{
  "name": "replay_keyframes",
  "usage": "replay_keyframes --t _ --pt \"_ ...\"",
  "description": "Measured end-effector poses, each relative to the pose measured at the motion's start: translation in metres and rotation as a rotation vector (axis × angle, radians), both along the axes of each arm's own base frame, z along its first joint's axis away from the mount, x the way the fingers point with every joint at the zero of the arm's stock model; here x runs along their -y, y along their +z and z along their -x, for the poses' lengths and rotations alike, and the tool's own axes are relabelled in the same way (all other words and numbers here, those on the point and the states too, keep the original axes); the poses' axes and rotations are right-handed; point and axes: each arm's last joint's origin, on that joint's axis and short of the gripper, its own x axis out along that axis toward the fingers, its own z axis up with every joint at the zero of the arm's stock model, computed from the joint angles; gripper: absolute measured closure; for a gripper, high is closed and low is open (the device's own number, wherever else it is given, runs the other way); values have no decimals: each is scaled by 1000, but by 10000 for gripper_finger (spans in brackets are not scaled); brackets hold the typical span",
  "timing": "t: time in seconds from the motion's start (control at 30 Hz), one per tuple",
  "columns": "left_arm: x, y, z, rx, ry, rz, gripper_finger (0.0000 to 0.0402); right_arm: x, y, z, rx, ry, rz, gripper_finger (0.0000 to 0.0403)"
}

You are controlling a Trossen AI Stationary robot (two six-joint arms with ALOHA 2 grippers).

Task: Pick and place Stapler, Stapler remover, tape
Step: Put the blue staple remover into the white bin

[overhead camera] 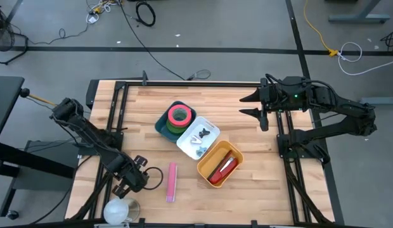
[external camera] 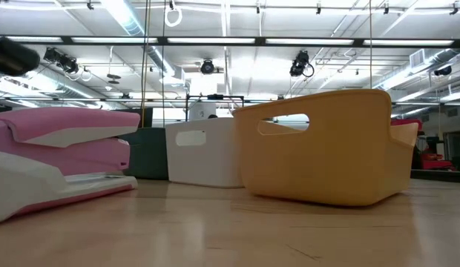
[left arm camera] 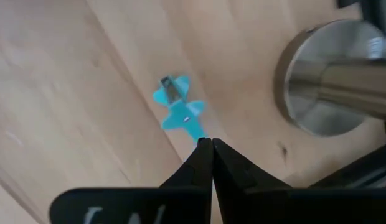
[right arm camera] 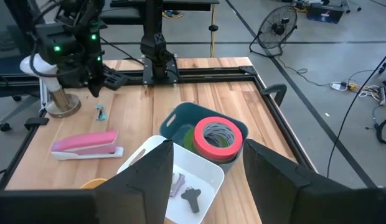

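Observation:
I see the blue staple remover at a slant ahead of my left gripper's shut, empty fingers, so I should open them, turn in line with it, and close around its near end (left arm camera: 194,128).
A small blue staple remover (left arm camera: 178,109) lies flat on the wooden table, seen also in the right wrist view (right arm camera: 101,112). My left gripper (left arm camera: 207,148) is shut and points down at the table's near left (overhead camera: 128,182), its tips just beside the remover's near end and apparently above it. A pink stapler (overhead camera: 171,182) lies on the table to its right. Tape rolls (overhead camera: 179,116) are stacked in a teal bin. My right gripper (right arm camera: 208,180) waits open and raised at the far right (overhead camera: 249,105).
A white bin (overhead camera: 208,144) holding small staple removers and a yellow bin (overhead camera: 203,166) holding a red stapler stand mid-table, right of the pink stapler. A metal stand's round base (left arm camera: 317,81) sits close beside my left gripper. Black frame rails (overhead camera: 184,83) border the table.

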Motion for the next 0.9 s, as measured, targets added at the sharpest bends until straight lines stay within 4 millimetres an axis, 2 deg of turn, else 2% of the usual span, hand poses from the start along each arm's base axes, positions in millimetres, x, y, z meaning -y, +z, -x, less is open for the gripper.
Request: replay_keyframes --t 0.53,0.73,0.9 --pt "-8 -22 6 -13 67 -45 390 0 0 0 0 0 0 209" --pt "-13 -37 13 -57 147 -55 390 0 0 0 0 -2 -6 209" --pt "-15 -43 15 -74 225 -54 380 0 0 0 0 -3 -7 209"
